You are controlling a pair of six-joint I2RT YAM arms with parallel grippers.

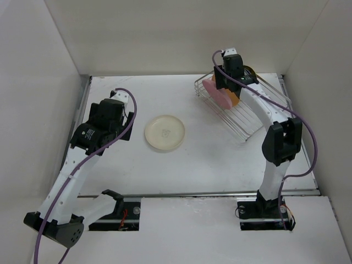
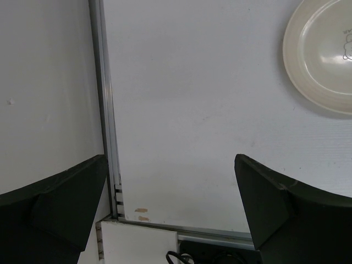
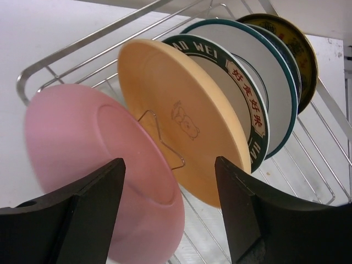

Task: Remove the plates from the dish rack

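The pink plate leans crooked, away from the yellow-tan plate, so my right gripper will stay open until both rest together, then pinch the pink plate's rim (image 3: pixel 174 181).
The silver wire dish rack (image 1: pixel 250 118) stands at the back right of the table. It holds upright plates: pink (image 3: pixel 104 159), yellow-tan (image 3: pixel 181 115), two white with dark teal rims (image 3: pixel 242 93), and a dark one with yellow pattern (image 3: pixel 297 44). The pink plate (image 1: pixel 219 94) also shows in the top view. My right gripper (image 3: pixel 170 187) is open just above the pink plate's rim, with the jaws on either side of it. A cream plate (image 1: pixel 165 132) lies flat mid-table; it also shows in the left wrist view (image 2: pixel 324 55). My left gripper (image 2: pixel 170 192) is open and empty over the table's left part.
White walls enclose the table on the left, back and right. A metal rail (image 2: pixel 107 126) runs along the left edge. The rack's near end (image 1: pixel 242 129) holds no plates.
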